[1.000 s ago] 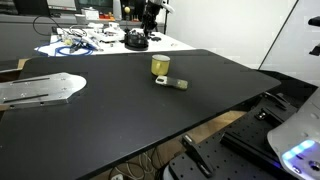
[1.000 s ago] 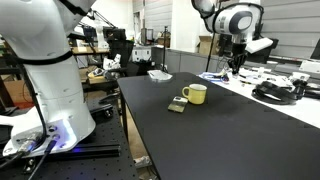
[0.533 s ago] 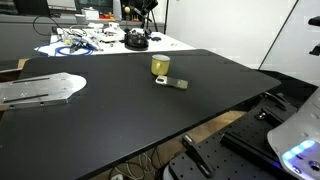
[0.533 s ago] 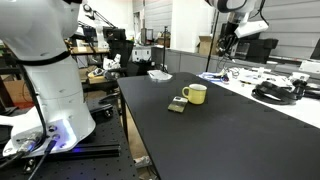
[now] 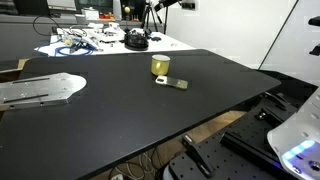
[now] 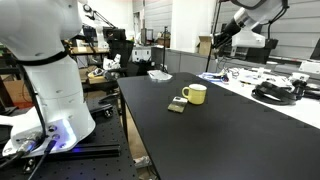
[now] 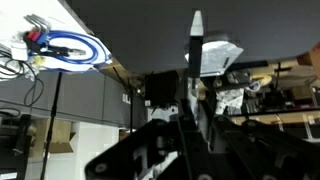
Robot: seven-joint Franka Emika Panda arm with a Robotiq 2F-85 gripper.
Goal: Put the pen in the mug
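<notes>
The robot's gripper should release the dark pen inside the yellow-olive mug (image 5: 160, 60), the one next to the small flat block. The pen is now high above the table's far side.
The small yellow-olive mug (image 5: 159, 65) stands upright on the black tabletop (image 5: 120, 110); it also shows in an exterior view (image 6: 196, 94). My gripper (image 6: 226, 33) hangs high above the far side of the table, well away from the mug, and is barely visible at the top edge of an exterior view (image 5: 150, 8). In the wrist view my gripper (image 7: 193, 98) is shut on a thin dark pen (image 7: 195, 45) with a pale tip that sticks out past the fingers.
A small flat block (image 5: 176, 84) lies right beside the mug. A white table behind holds cables (image 5: 72, 42), a black round object (image 5: 135, 41) and clutter. A metal plate (image 5: 35, 90) lies on the black table's side. Another robot base (image 6: 45, 70) stands nearby.
My gripper has risen and swung away from the cluttered white table with the pen in it. The mug and the small flat block have not moved.
</notes>
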